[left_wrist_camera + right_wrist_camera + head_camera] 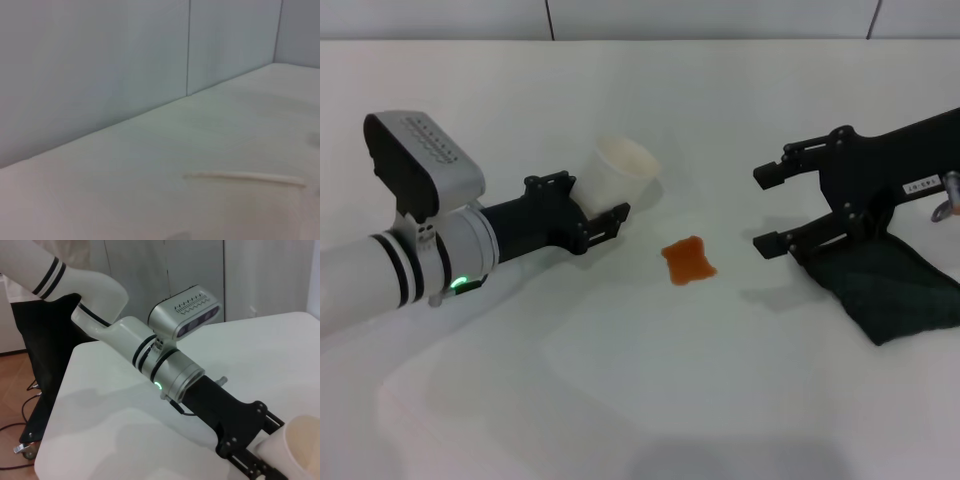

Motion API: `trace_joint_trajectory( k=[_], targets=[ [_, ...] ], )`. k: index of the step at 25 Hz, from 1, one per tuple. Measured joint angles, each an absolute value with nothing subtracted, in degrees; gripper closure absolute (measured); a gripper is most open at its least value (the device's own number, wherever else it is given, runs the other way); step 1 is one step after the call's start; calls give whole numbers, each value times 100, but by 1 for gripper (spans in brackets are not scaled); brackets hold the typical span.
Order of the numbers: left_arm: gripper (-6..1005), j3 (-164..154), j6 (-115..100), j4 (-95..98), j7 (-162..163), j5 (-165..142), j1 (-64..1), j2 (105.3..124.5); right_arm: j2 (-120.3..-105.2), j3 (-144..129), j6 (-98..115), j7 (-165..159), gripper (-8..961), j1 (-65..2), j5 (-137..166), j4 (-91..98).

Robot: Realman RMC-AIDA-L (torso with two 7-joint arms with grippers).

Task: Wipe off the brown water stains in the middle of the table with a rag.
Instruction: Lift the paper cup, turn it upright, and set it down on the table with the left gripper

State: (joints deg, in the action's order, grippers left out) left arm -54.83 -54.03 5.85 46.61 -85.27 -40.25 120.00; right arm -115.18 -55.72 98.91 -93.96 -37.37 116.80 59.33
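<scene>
The robot's right gripper should close on the middle of the dark green rag [887,282], because the rag should wipe the brown water stain.
The brown water stain [688,260] is a small orange-brown blotch in the middle of the white table [620,400]. The dark green rag [898,288] lies flat on the table at the right. My right gripper [772,208] is open and empty, with its body over the rag's far edge and its fingertips pointing toward the stain, a little to its right. My left gripper [595,198] is shut on a white paper cup [622,168], to the left of and behind the stain. The cup also shows in the right wrist view [300,445].
A grey wall [100,75] runs along the table's far edge. The left wrist view shows only the cup's rim [245,176], the tabletop and the wall. A black stand [45,365] is beside the table's left end.
</scene>
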Motion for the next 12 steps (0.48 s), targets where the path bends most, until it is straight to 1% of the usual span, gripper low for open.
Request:
trace_joint_trajectory(
  k=[12],
  targets=[
    [303, -5483, -5391, 613, 4492, -8513, -3798, 12004, -11513, -5568, 9912, -9395, 110, -3662, 11680, 5946]
  ],
)
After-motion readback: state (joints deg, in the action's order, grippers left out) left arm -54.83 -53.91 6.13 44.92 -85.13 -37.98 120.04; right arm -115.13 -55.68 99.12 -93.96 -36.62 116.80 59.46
